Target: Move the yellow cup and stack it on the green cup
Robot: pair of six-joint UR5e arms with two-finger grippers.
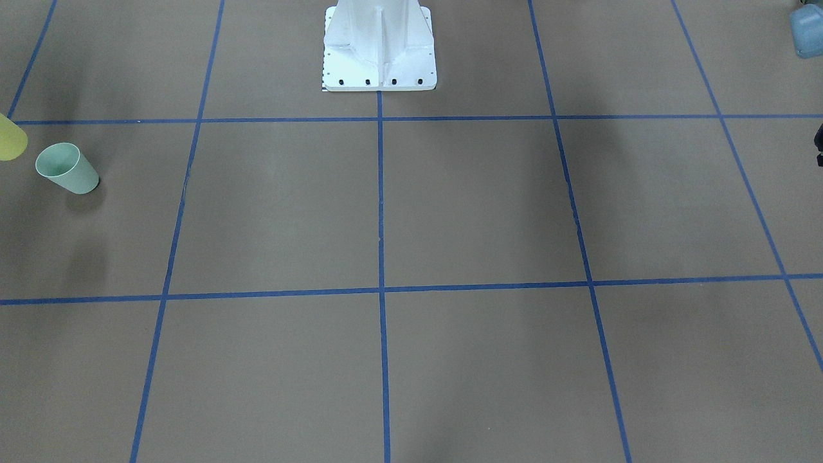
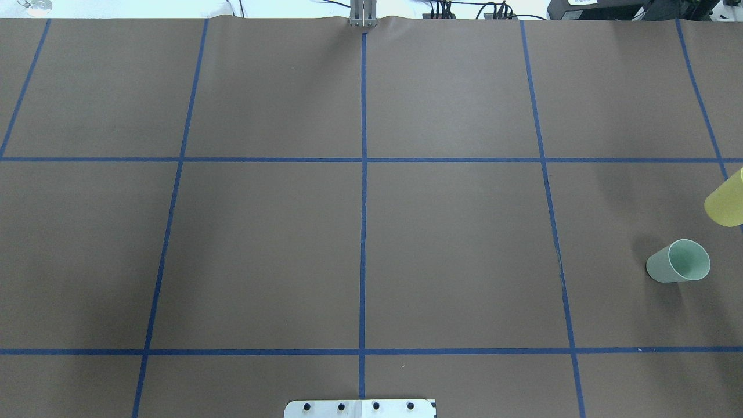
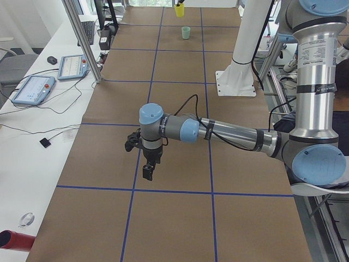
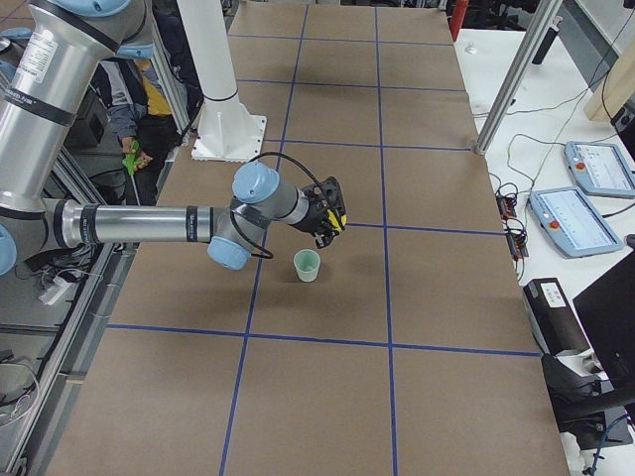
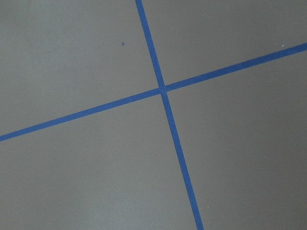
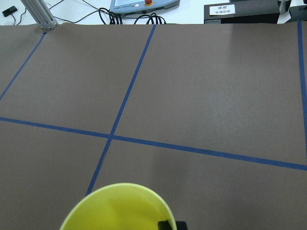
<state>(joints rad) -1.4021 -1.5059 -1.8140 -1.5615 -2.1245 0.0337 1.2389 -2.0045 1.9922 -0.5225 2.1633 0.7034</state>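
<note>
My right gripper is holding the yellow cup and will release it inside the opening of the upright green cup (image 1: 59, 159).
The yellow cup (image 6: 117, 208) fills the bottom of the right wrist view, with one fingertip (image 6: 168, 224) inside its rim. It shows cut off at the edge in the overhead view (image 2: 727, 200) and in the front view (image 1: 9, 138). My right gripper (image 4: 332, 220) is shut on it and holds it above the table, just beyond the green cup (image 4: 308, 265). The green cup (image 2: 679, 261) stands upright and empty on the table, mouth up. My left gripper (image 3: 147, 169) points down over a tape crossing far from both cups. I cannot tell whether it is open.
The white robot base (image 1: 379, 48) stands at the table's middle back. Blue tape lines (image 2: 363, 203) divide the brown table. A metal post stands at the table's long side across from the robot base (image 3: 82, 38), and control pendants (image 3: 32, 89) lie on the white desk beside it. A blue object (image 1: 807, 32) sits at one corner.
</note>
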